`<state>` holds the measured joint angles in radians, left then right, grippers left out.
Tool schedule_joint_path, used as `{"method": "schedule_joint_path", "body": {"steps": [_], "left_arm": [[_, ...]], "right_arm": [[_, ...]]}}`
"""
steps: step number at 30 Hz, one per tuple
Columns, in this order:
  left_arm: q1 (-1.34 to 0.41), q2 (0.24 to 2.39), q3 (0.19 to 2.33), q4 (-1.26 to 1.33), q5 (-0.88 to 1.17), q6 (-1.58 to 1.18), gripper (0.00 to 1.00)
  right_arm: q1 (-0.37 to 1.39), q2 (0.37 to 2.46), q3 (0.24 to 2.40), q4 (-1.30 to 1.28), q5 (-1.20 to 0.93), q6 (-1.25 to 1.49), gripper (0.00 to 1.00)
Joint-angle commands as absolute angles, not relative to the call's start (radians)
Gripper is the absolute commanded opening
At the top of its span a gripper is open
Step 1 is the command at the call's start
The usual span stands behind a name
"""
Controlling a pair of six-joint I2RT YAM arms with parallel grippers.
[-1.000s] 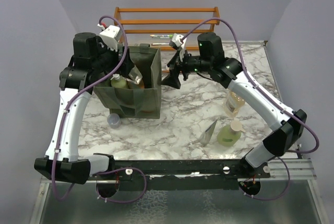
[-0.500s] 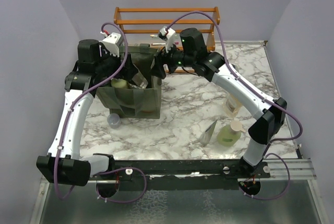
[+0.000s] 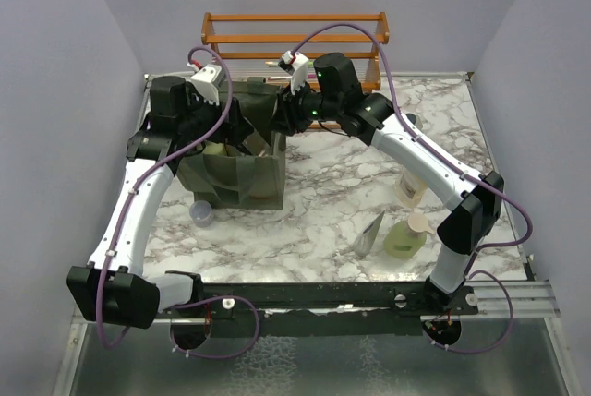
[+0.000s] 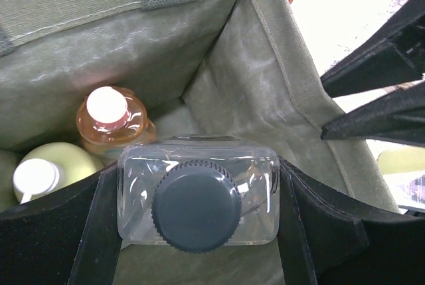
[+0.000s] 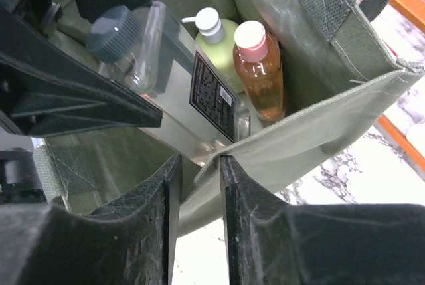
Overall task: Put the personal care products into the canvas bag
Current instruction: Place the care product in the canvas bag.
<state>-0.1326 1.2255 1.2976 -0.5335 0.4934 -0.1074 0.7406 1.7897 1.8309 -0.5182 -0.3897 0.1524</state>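
Next, I release the clear bottle from my left gripper inside the canvas bag [image 3: 259,141] [image 4: 178,127], next to the orange bottle near the back corner.
The olive canvas bag [image 3: 242,176] stands open at the table's left-centre. My left gripper [image 4: 197,189] is shut on a clear bottle with a black cap [image 4: 197,195], held cap-up inside the bag's mouth. Below it in the bag stand an orange bottle with a pink cap [image 4: 109,122] and a pale green pump bottle [image 4: 46,169]. My right gripper [image 5: 199,172] is shut on the bag's right rim [image 5: 319,125], with fabric bunched between the fingers. On the table at the right lie a grey pouch [image 3: 371,232], a green pump bottle [image 3: 404,237] and an amber bottle [image 3: 414,184].
An orange-brown slatted rack [image 3: 295,36] stands against the back wall, with marker pens [image 3: 282,64] lying on it. A small lavender cup [image 3: 200,213] sits just in front of the bag's left corner.
My right arm swung left to the bag's right rim and its jaws closed on the fabric. The left arm shifted slightly right, carrying the clear bottle further over the bag's mouth.
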Motion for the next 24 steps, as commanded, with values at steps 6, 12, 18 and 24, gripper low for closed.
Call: {"method": "schedule_joint_path", "body": {"steps": [6, 12, 18, 24], "left_arm": [[-0.184, 1.249, 1.305, -0.34, 0.489, -0.091, 0.0], [-0.231, 1.309, 1.333, -0.335, 0.416, -0.09, 0.0], [-0.28, 1.343, 1.347, -0.323, 0.338, -0.087, 0.0], [-0.294, 1.358, 1.313, -0.259, 0.269, -0.096, 0.0]], "right_arm": [[0.749, 1.764, 1.809, -0.503, -0.414, 0.146, 0.14], [0.749, 1.751, 1.82, -0.502, -0.39, 0.134, 0.06], [0.748, 1.747, 1.822, -0.501, -0.366, 0.134, 0.06], [0.747, 1.744, 1.818, -0.502, -0.35, 0.143, 0.1]]}}
